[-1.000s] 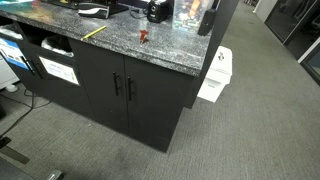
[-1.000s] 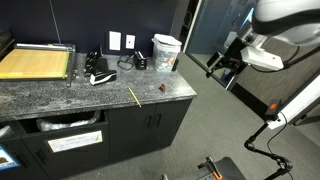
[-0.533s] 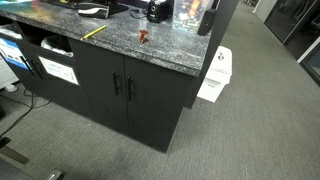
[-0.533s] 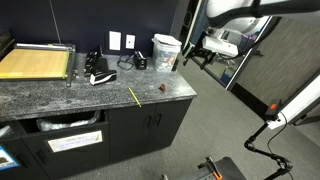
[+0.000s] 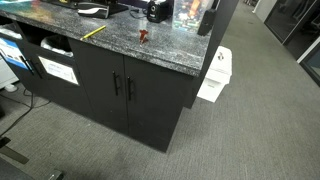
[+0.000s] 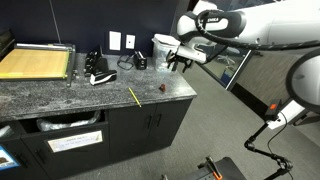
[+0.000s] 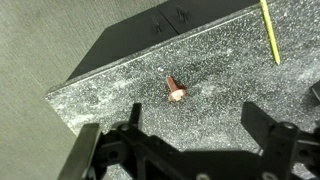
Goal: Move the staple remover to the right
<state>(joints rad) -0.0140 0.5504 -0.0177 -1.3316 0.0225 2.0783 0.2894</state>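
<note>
Next, I should move my gripper down to the red body of the staple remover (image 5: pixel 143 36) (image 7: pixel 175 89) on the speckled grey countertop and close it there.
The staple remover (image 7: pixel 175 90) is a tiny red claw-shaped object lying on the speckled grey countertop (image 7: pixel 210 70). It shows in both exterior views (image 5: pixel 143 37) (image 6: pixel 160 88), near the counter's front corner. My gripper (image 7: pixel 192 118) is open and empty, its jaws spread wide, hovering above the counter with the staple remover just beyond the gap. In an exterior view the gripper (image 6: pixel 178 62) hangs over the counter's end, above and apart from the staple remover.
A long yellow stick (image 7: pixel 269 30) (image 6: pixel 134 96) (image 5: pixel 93 32) lies on the counter. A paper cutter (image 6: pixel 35 63), black stapler (image 6: pixel 98 75), plastic tub (image 6: pixel 165 50) and dark items stand further back. The counter edge (image 7: pixel 110 65) drops to grey carpet. A white bin (image 5: pixel 215 75) stands beside the cabinet.
The arm has swung in from beside the counter and now holds the gripper over the counter's end. The staple remover and the yellow stick have not moved.
</note>
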